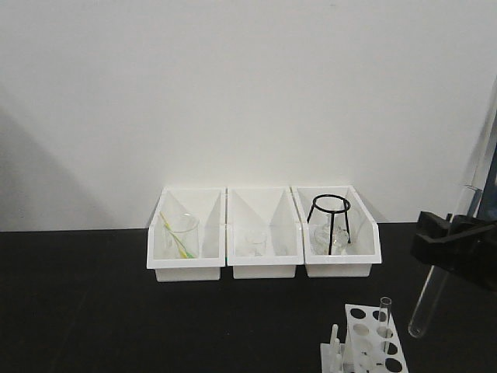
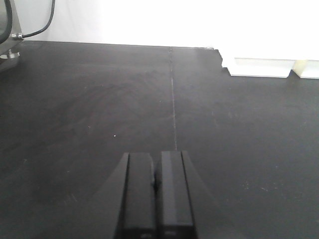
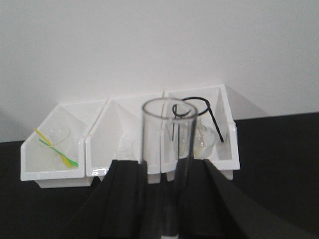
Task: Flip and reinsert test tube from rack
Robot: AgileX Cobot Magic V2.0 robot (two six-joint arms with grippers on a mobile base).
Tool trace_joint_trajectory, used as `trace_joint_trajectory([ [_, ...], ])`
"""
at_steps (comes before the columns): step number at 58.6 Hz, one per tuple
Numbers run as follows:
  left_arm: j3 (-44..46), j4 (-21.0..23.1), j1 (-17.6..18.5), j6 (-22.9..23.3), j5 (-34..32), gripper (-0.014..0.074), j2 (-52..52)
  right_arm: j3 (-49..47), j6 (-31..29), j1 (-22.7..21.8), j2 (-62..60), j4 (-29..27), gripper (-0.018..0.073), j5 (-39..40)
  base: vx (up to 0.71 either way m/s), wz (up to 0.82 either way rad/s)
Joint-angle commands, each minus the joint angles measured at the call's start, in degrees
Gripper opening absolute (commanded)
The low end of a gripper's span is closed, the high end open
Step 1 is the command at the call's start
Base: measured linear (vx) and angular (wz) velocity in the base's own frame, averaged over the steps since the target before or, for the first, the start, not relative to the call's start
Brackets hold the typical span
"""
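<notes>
The robot's right gripper should release the test tube in a hole (image 1: 369, 362) in the white rack's left row, nearer to the robot than the second tube, which stands in the right row. The held tube is still tilted above the rack.
My right gripper (image 1: 446, 237) is shut on a clear glass test tube (image 1: 435, 291) and holds it in the air at the right, above and to the right of the white rack (image 1: 373, 342). The tube hangs tilted, its rounded end down and its open rim up. In the right wrist view the tube (image 3: 167, 134) stands between the black fingers (image 3: 124, 199), open rim toward the camera. A second tube (image 1: 384, 311) stands upright in the rack. My left gripper (image 2: 156, 194) is shut and empty over the bare black table.
Three white bins (image 1: 264, 233) stand in a row at the back against the white wall. The left one holds a beaker with a yellow-green stick (image 1: 180, 237), the right one a black wire tripod (image 1: 330, 221). A cable (image 2: 35, 25) runs at the left wrist view's far left.
</notes>
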State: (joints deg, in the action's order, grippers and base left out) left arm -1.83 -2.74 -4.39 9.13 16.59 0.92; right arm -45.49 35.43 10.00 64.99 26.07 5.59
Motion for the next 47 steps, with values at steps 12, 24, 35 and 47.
trace_joint_trajectory([
  [12,0.01,0.2,0.42,-0.02,-4.97,-0.0006,0.61,8.11,-11.04,-0.32,4.4,0.39,-0.0009,28.05,0.0,0.0],
  [24,0.01,0.2,0.42,-0.02,-4.97,-0.0006,0.61,9.99,-17.2,-0.12,8.97,0.28,-0.0009,34.92,0.0,0.0],
  [35,0.01,0.2,0.42,-0.02,-4.97,-0.0006,0.61,9.99,-21.69,-0.12,14.25,-3.41,-0.0009,38.15,0.0,0.0],
  [47,0.01,0.2,0.42,-0.02,-4.97,-0.0006,0.61,9.99,-25.12,-0.12,18.17,-9.44,-0.0009,42.34,0.0,0.0],
])
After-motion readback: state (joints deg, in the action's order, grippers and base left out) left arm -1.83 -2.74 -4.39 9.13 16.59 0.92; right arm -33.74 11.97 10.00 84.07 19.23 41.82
